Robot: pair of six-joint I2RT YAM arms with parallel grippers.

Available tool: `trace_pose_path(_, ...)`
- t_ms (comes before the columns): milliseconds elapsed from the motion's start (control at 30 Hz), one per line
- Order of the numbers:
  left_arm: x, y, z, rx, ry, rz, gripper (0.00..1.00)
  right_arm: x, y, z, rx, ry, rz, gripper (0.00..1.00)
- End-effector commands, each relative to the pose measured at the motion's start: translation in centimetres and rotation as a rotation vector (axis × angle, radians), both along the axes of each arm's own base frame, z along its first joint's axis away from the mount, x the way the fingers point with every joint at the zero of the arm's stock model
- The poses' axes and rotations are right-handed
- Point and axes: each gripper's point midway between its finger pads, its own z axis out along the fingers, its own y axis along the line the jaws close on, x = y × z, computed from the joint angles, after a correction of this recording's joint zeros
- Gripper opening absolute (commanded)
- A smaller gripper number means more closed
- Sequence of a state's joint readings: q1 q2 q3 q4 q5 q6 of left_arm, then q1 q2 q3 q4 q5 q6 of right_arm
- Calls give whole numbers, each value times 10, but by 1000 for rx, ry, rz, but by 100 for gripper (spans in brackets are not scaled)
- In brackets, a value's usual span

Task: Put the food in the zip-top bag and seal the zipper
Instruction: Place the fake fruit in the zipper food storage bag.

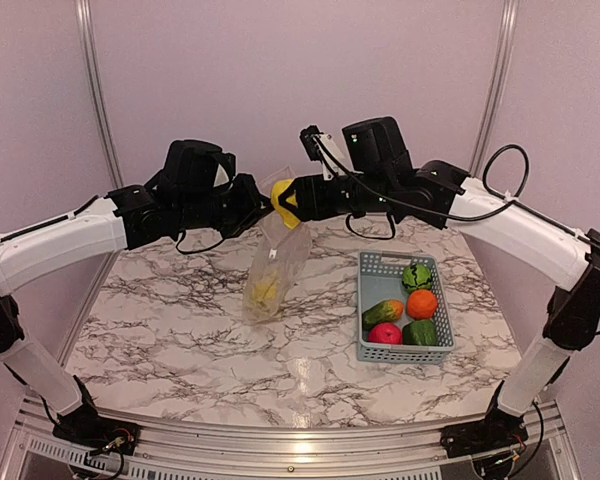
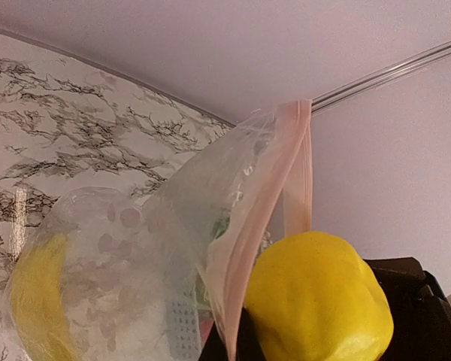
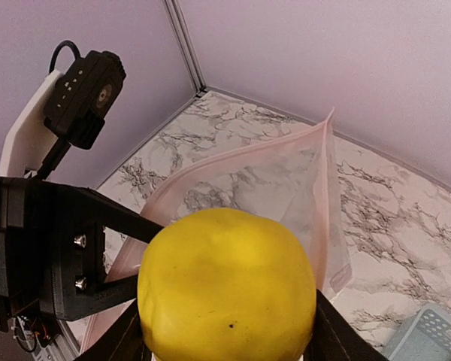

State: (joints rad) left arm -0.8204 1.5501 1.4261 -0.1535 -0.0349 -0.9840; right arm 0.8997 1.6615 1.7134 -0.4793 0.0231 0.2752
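Observation:
I will let go of the yellow pepper inside the bag with my right gripper, since the bag slants from my left gripper, then take the bag's free edge (image 3: pixel 322 214) to help straighten it.
My left gripper (image 1: pixel 252 205) is shut on the mouth edge of the clear zip-top bag (image 1: pixel 273 262) and holds it up so that it hangs down to the table. A yellow banana (image 1: pixel 266 291) lies in the bag's bottom. The pinkish zipper strip (image 2: pixel 264 199) runs along the open mouth. My right gripper (image 1: pixel 292 200) is shut on a yellow pepper (image 3: pixel 225 289), held at the bag's mouth beside the zipper. The pepper also shows in the left wrist view (image 2: pixel 316 301). The bag (image 3: pixel 286 188) hangs open just beyond the pepper.
A grey-blue basket (image 1: pixel 372 268) stands right of the bag. It holds a green pepper (image 1: pixel 416 276), an orange (image 1: pixel 421 303), a mango (image 1: pixel 383 311), a red apple (image 1: pixel 385 333) and another green piece (image 1: pixel 420 333). The left arm's camera housing (image 3: pixel 86 86) is close by.

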Motion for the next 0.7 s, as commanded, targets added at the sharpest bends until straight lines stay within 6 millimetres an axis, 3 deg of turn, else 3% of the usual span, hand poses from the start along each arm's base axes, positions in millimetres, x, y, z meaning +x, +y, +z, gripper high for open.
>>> trace_pose_path(0, 2, 9, 17, -27, -43, 26, 0, 4, -10, -1, -66, 18, -68, 59)
trace_pose_path(200, 1, 9, 10, -16, -28, 25, 0, -2, -2, 11, -21, 43, -31, 73)
trace_pose_path(400, 0, 10, 3, 7, -13, 25, 0, 1, -7, 40, 55, 36, -61, 86)
trace_pose_path(567, 0, 10, 1, 13, -11, 18, 0, 19, -30, 25, 5, 56, -184, 79)
trace_pose_path(667, -1, 9, 1, 15, -13, 9, 0, 22, -31, 8, -28, 85, -182, 72)
